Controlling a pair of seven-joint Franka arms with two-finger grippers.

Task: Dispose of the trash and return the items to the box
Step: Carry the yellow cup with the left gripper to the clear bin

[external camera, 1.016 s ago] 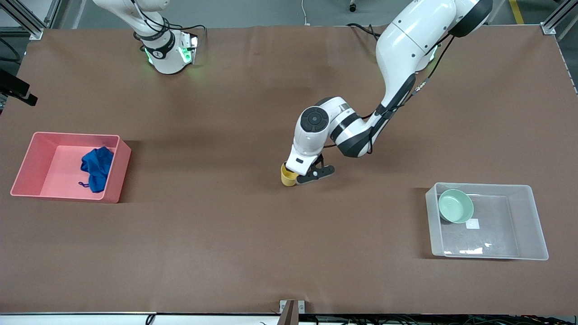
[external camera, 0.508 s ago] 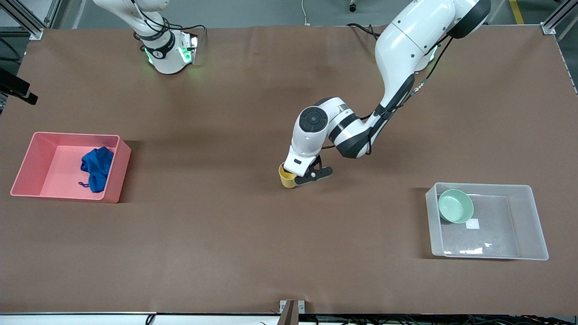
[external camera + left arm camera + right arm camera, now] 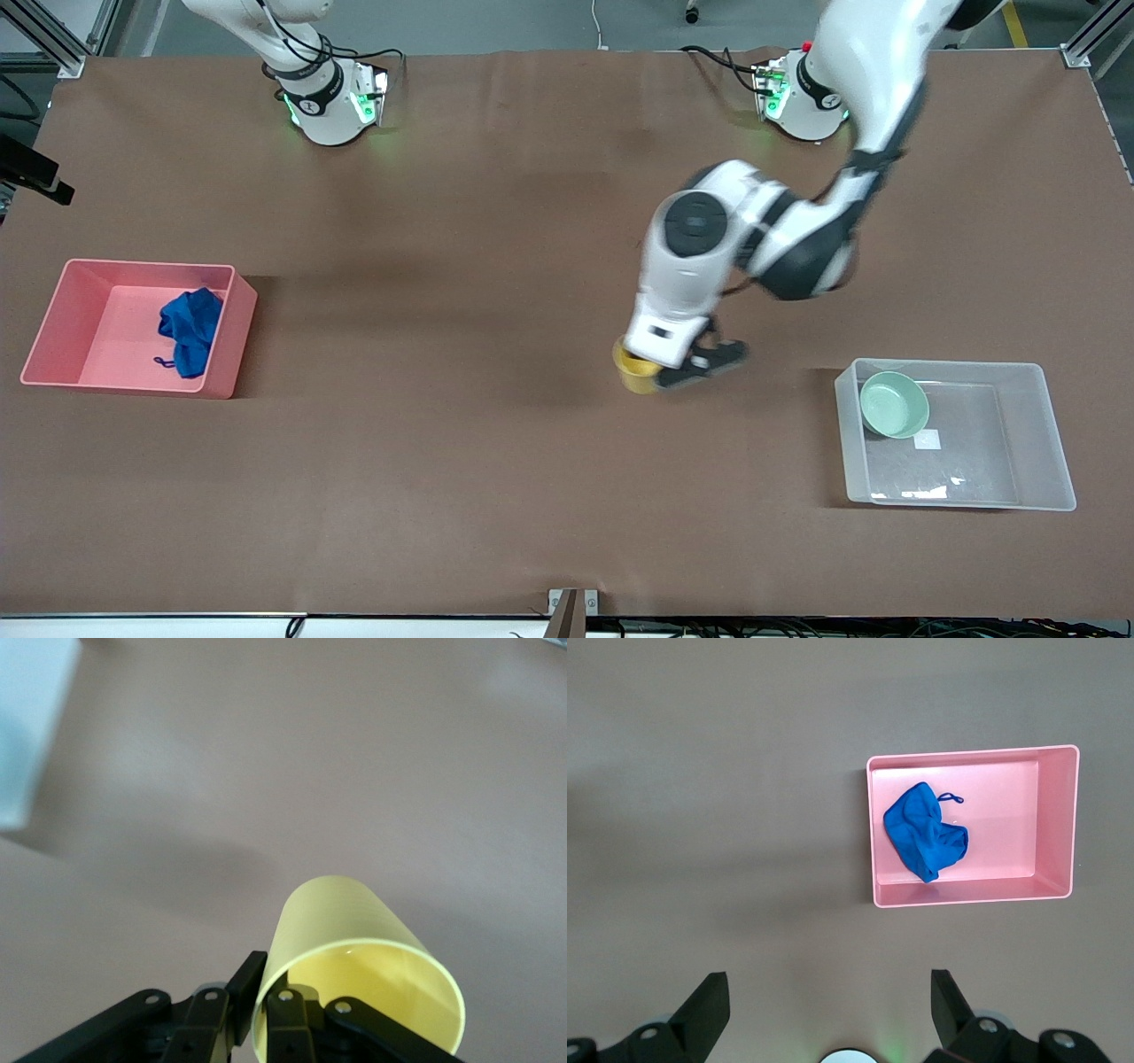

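Next, I let go of the yellow cup with my left gripper inside the mint-green bowl (image 3: 909,410) in the clear tub.
My left gripper (image 3: 657,376) is shut on the wall of the yellow cup (image 3: 633,367), one finger inside and one outside, and holds it tilted above the table's middle. In the left wrist view the cup (image 3: 354,943) sits at my left gripper (image 3: 266,1001), with a corner of the clear tub (image 3: 25,726) showing. The mint-green bowl (image 3: 895,404) lies in the clear tub (image 3: 1054,443). The blue rag (image 3: 189,332) lies in the pink bin (image 3: 142,264). My right gripper (image 3: 828,1005) is open and empty, waiting high over the table; its view shows the rag (image 3: 924,831) in the bin (image 3: 970,897).
The pink bin stands at the right arm's end of the table and the clear tub at the left arm's end. The tub has a small white label (image 3: 927,439) on its bottom. Brown tabletop lies between them.
My left gripper has lifted the yellow cup and carried it toward the clear tub at the left arm's end. The right arm has not moved.
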